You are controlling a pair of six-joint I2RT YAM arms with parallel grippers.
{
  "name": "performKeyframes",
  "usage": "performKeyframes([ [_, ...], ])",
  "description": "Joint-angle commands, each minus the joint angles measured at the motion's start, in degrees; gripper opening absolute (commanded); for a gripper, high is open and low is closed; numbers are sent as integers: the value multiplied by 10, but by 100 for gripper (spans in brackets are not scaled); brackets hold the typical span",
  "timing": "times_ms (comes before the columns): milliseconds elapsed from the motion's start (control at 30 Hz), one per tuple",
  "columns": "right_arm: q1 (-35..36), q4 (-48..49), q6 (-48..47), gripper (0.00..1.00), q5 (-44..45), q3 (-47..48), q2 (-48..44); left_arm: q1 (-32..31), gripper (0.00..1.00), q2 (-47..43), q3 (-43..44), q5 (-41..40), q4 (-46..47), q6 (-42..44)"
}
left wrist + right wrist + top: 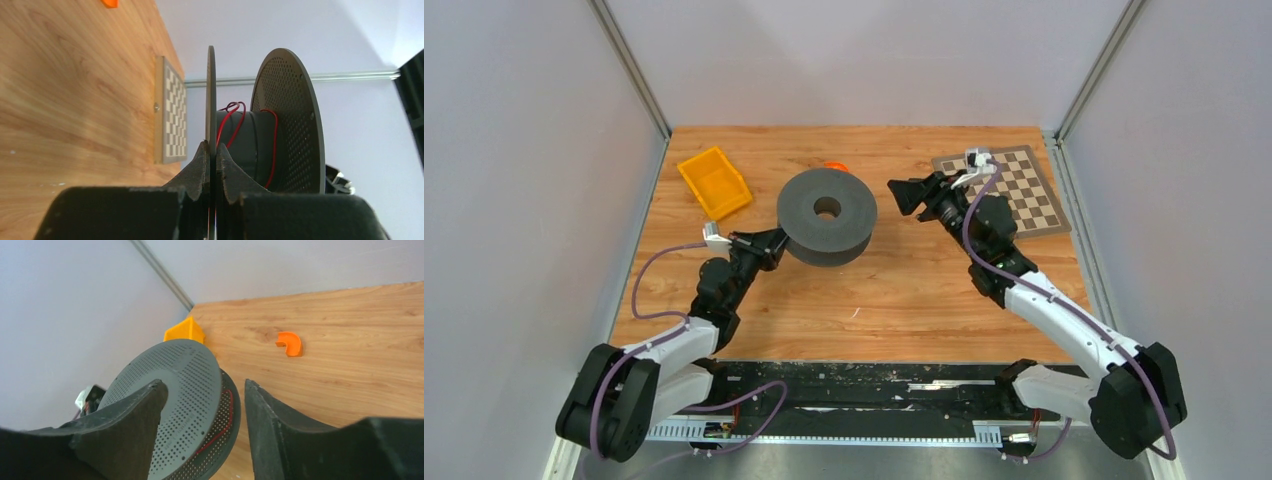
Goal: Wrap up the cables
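The robot's left gripper will set the spool down on the wooden table (832, 241) in front of the small orange curved piece.
A dark grey perforated spool (826, 216) hangs over the table's middle back. My left gripper (776, 240) is shut on the rim of one spool flange (211, 100); the other perforated flange (292, 125) stands to its right. A thin red wire (227, 120) lies in loose windings on the spool core between the flanges. It also shows in the right wrist view (226, 422) between the flanges of the spool (180, 395). My right gripper (902, 196) is open and empty, just right of the spool, its fingers (135, 415) spread clear of the flange edge.
An orange bin (714, 182) stands at the back left. A small orange curved piece (289, 343) lies behind the spool (835, 164). A checkerboard plate (1014, 190) lies at the back right. Grey walls enclose the table on three sides.
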Motion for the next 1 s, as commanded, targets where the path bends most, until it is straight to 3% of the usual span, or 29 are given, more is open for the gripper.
performKeyframes([
  [0,-64,-74,-16,62,-243,44,15,4,0,37,39,33,72,57],
  [233,-105,-91,-15,64,-259,17,-4,12,0,150,56,42,146,91],
  [567,-109,-108,-36,65,-233,-9,-26,17,0,395,106,24,318,89],
  [833,-120,-110,-63,64,-216,-31,8,18,0,462,113,24,339,125],
  [967,-123,-104,-60,63,-229,-29,30,19,11,478,100,32,339,129],
])
